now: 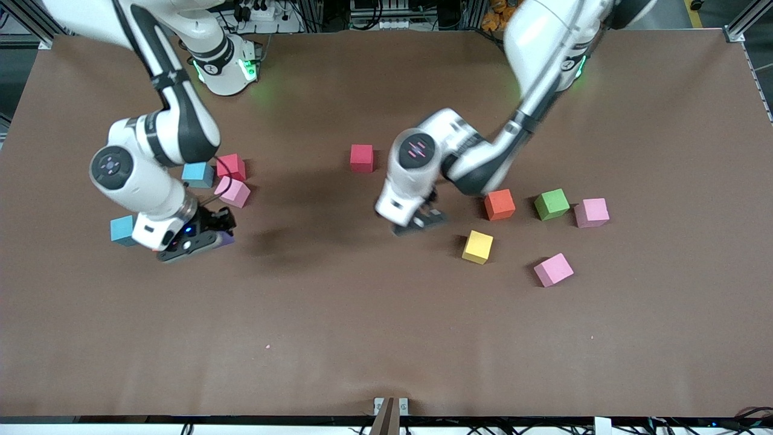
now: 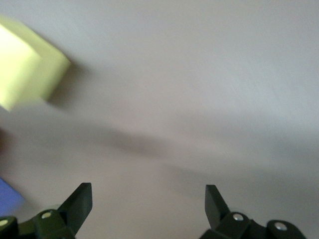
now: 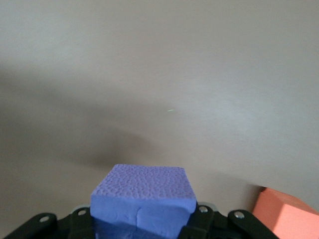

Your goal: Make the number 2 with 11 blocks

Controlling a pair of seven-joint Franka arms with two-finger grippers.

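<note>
The yellow block beside the orange block is next for my left gripper, which should go there and close on the yellow block's opposite sides [image 1: 477,248] [image 2: 31,64].
My right gripper [image 1: 202,238] is shut on a purple block [image 3: 142,199], raised above the right arm's end of the table; the block's edge shows in the front view [image 1: 227,240]. My left gripper [image 1: 423,220] is open and empty, low over bare table near the middle, its fingers [image 2: 79,204] wide apart. A yellow block [image 1: 477,247] lies close by and also shows in the left wrist view [image 2: 27,64]. An orange block [image 1: 499,204], a green block [image 1: 551,203] and two pink blocks [image 1: 592,212] [image 1: 553,269] lie scattered beside it. No digit shape shows.
Near my right gripper lie a light blue block [image 1: 122,230], another light blue block [image 1: 198,174], a red block [image 1: 231,167] and a pink block [image 1: 232,191]. A lone red block [image 1: 362,158] sits mid-table. A reddish block corner [image 3: 286,214] shows in the right wrist view.
</note>
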